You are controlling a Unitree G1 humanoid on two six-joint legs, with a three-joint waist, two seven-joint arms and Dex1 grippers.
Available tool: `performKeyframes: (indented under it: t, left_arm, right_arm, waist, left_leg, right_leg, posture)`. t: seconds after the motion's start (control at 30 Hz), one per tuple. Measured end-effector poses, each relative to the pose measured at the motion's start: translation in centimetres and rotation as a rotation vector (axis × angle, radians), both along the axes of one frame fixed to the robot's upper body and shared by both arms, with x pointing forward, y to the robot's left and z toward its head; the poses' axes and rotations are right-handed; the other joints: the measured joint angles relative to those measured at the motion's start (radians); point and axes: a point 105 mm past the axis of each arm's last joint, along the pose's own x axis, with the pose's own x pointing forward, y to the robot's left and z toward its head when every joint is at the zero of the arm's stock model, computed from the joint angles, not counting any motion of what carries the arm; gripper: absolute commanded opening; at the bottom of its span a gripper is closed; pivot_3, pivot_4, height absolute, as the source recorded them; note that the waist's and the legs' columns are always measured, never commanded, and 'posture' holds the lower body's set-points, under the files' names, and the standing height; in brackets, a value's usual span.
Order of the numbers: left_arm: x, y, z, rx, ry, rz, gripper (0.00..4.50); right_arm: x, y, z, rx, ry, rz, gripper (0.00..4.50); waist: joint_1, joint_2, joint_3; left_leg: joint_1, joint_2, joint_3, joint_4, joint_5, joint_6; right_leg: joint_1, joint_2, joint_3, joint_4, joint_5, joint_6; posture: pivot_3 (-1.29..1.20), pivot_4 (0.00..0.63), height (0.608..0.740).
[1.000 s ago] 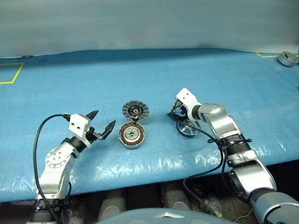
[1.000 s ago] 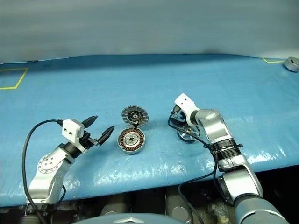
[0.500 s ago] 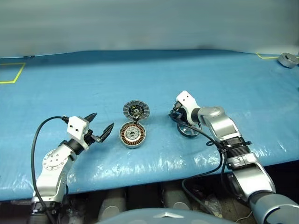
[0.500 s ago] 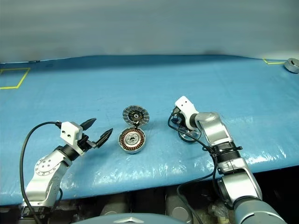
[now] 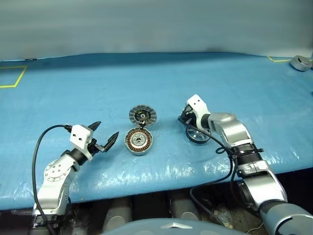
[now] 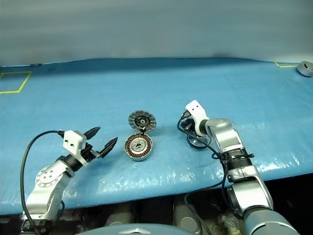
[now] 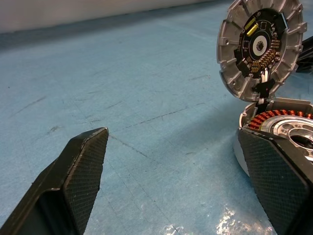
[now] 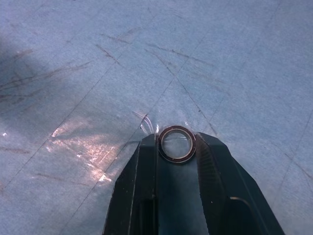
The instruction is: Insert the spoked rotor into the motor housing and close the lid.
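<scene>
The small silver ring will go down from my right gripper in the middle of the motor housing (image 5: pixel 139 139), inside the copper windings.
The motor housing (image 5: pixel 139 141) lies flat mid-table, copper windings up. The lid (image 5: pixel 142 115) stands tilted on edge just behind it, dark inner face toward me; both also show in the left wrist view, the lid (image 7: pixel 259 46) above the housing (image 7: pixel 283 127). My left gripper (image 5: pixel 108 128) hangs open left of the housing, nothing between its fingers. To the right, the spoked rotor (image 5: pixel 198 136) sits tilted on the blue table under my right gripper (image 5: pixel 188 125). In the right wrist view that gripper (image 8: pixel 177 143) is shut on a small silver ring (image 8: pixel 176 143), apparently a separate bearing.
A blue cover spans the table (image 5: pixel 161 78). A grey round part (image 5: pixel 301 62) sits at the far right back corner beside yellow tape. A yellow tape square (image 5: pixel 12 77) marks the far left. The table's front edge runs close below both arms.
My right gripper's fingers have closed on the small ring beside the rotor, and the wrist has rolled a little. The left gripper has stayed open and in place.
</scene>
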Motion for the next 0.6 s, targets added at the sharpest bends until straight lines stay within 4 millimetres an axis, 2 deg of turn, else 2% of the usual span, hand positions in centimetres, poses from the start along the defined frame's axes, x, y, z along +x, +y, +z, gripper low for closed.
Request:
performKeyframes:
  t: [0.17, 0.27, 0.33, 0.4, 0.6]
  left_arm:
    - [-0.3, 0.4, 0.1, 0.013, 0.003, -0.017, 4.50]
    - [-0.7, 0.4, 0.5, 0.019, 0.005, -0.059, 4.50]
    - [-0.9, 0.1, 0.8, 0.018, -0.003, -0.087, 4.50]
    - [-1.1, 0.1, 0.7, 0.015, 0.005, -0.101, 4.50]
    - [-1.5, 0.2, 0.7, 0.022, 0.017, -0.135, 4.50]
  right_arm:
    - [-2.0, 1.3, 1.0, 0.068, -0.058, 0.039, 0.72]
    - [-4.6, 4.4, 4.0, 0.210, -0.137, 0.174, 0.72]
    - [-6.5, 5.9, 5.3, 0.258, -0.168, 0.262, 0.72]
    - [-8.1, 7.0, 5.4, 0.281, -0.161, 0.325, 0.72]
    - [-11.6, 10.0, 3.7, 0.247, -0.110, 0.487, 0.72]
  waist:
    - [0.000, 0.001, 0.001]
    - [-0.006, 0.002, 0.002]
    - [-0.005, 0.002, 0.001]
    - [-0.005, 0.002, 0.001]
    - [-0.006, 0.002, 0.002]
  left_leg:
    - [-0.003, 0.000, -0.001, -0.004, 0.000, 0.000]
    - [-0.002, 0.001, -0.001, -0.006, 0.000, 0.000]
    - [-0.002, 0.001, -0.001, -0.006, 0.000, 0.000]
    - [-0.002, 0.001, -0.001, -0.006, 0.000, 0.000]
    - [-0.001, 0.001, 0.001, -0.005, 0.000, 0.000]
  right_leg:
    - [-0.004, 0.000, 0.000, 0.000, 0.002, 0.002]
    - [-0.005, 0.000, 0.000, 0.000, 0.001, 0.001]
    - [-0.004, 0.000, -0.001, 0.000, 0.000, 0.002]
    - [-0.004, 0.000, -0.001, 0.000, -0.004, -0.001]
    - [-0.004, 0.000, 0.000, 0.001, -0.004, -0.001]
  posture:
    - [0.00, 0.150, 0.740]
    - [0.00, 0.150, 0.740]
    - [0.00, 0.150, 0.740]
    - [0.00, 0.150, 0.740]
    - [0.00, 0.150, 0.740]
